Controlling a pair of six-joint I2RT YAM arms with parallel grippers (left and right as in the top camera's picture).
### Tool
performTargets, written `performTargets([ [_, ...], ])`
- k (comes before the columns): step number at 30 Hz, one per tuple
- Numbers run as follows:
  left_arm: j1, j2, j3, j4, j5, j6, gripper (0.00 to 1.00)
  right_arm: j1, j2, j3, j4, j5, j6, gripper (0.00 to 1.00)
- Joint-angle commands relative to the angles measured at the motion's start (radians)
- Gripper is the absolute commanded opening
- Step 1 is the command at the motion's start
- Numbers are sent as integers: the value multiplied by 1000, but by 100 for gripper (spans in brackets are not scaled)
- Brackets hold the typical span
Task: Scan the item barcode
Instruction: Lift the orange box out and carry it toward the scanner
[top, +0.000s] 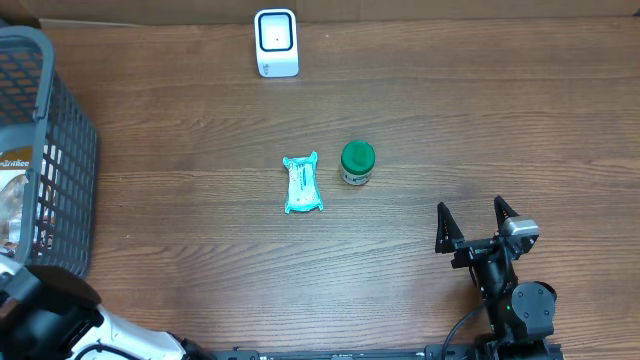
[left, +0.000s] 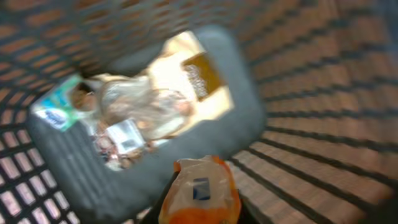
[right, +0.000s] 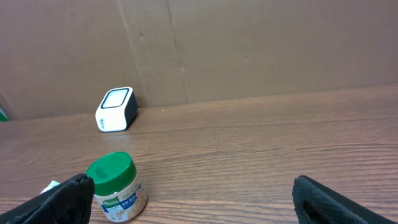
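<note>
Next, my left hand releases the small orange-and-white packet on the bare table (top: 241, 205) beside the teal packet, toward the basket.
In the left wrist view my left gripper (left: 199, 208) is shut on an orange and clear packet (left: 200, 186) with a blue label, held above the floor of the grey basket (left: 298, 93). Below it several more packets (left: 143, 112) lie in the basket. The white barcode scanner (top: 276, 43) stands at the table's far edge, facing forward, and appears too in the right wrist view as the scanner (right: 116, 109). My right gripper (top: 478, 222) rests open at the near right, with nothing between its fingers.
A teal packet (top: 303, 184) and a green-lidded jar (top: 357, 162) sit mid-table; the jar (right: 116, 186) is just ahead of my right gripper's left finger. The basket (top: 60, 150) fills the left edge. A brown cardboard wall (right: 249, 50) backs the table.
</note>
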Motion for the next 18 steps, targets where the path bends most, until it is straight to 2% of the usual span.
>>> performTargets([
  [1, -94, -22, 163, -47, 63, 11, 4, -1, -9, -10, 6, 2, 1, 100],
  [10, -427, -120, 234, -97, 35, 110, 4, -1, -9, -10, 6, 2, 1, 100],
  [13, -610, -126, 230, -181, -55, 111, 4, -1, -9, -10, 6, 2, 1, 100],
  [18, -802, -124, 152, -235, -146, 111, 4, -1, -9, -10, 6, 2, 1, 100],
])
